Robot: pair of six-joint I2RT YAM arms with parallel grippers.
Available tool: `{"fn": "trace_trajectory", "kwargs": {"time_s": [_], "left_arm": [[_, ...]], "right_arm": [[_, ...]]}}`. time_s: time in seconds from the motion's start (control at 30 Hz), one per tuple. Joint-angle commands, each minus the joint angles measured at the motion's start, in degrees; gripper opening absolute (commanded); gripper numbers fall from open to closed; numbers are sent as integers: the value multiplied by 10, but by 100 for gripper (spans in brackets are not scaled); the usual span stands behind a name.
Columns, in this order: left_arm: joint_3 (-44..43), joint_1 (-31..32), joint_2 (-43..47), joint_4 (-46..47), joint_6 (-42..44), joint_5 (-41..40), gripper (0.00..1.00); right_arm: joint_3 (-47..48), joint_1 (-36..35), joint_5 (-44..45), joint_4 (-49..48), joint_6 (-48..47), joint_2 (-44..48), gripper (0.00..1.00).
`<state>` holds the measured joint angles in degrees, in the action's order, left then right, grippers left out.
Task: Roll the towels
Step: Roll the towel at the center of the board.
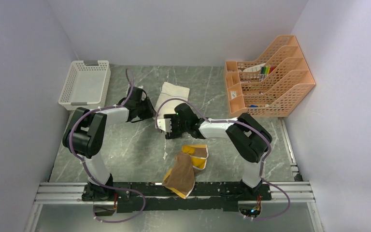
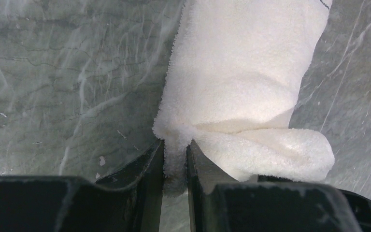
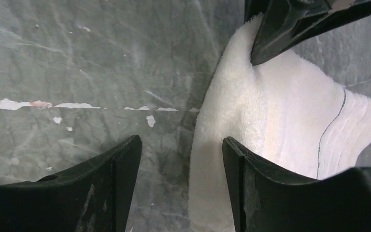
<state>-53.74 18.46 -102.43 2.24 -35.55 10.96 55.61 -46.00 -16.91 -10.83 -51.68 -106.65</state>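
Observation:
The cream-white towel's fold bulges loose at the towel's end far from my left gripper, so my right gripper will back off and then pinch that loose end (image 2: 320, 154).
The cream-white towel (image 1: 172, 95) lies folded at the middle back of the table. My left gripper (image 2: 175, 152) is shut on the towel's near corner (image 2: 176, 140); the towel (image 2: 241, 77) stretches away from it. My right gripper (image 3: 182, 154) is open over the towel's near edge (image 3: 207, 159), one finger (image 3: 251, 169) above the cloth, the other above bare table. The left gripper's fingers (image 3: 290, 24) show at the top of the right wrist view. The brown towel with mustard-yellow reverse (image 1: 186, 169) lies crumpled at the table's near edge.
A white plastic basket (image 1: 84, 84) stands at the back left. An orange mesh file rack (image 1: 268, 77) with pens stands at the back right. A metal rail (image 1: 174, 191) runs along the near edge. Grey walls close in the left, back and right.

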Motion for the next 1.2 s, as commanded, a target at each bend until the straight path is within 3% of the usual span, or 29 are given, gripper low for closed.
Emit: {"fn": "trace_trajectory", "kwargs": {"time_s": [0.0, 0.2, 0.37, 0.83, 0.97, 1.17], "left_arm": [[-13, -6, 3, -12, 12, 22, 31], [-17, -6, 1, -13, 15, 28, 31], [-18, -6, 1, -15, 18, 29, 31], [-26, -18, 5, -16, 14, 39, 31], [-28, -26, 6, -15, 8, 45, 31], [-19, -34, 26, -10, -4, 42, 33]], "right_arm": [[12, 10, 27, 7, -7, -21, 62], [-7, 18, 53, -39, -10, -26, 62], [-3, 32, 44, -28, 4, -40, 55], [11, 70, -44, 8, 52, -38, 0], [13, 83, -111, 13, 100, -20, 0], [79, 113, -286, 69, 225, -16, 0]]}}
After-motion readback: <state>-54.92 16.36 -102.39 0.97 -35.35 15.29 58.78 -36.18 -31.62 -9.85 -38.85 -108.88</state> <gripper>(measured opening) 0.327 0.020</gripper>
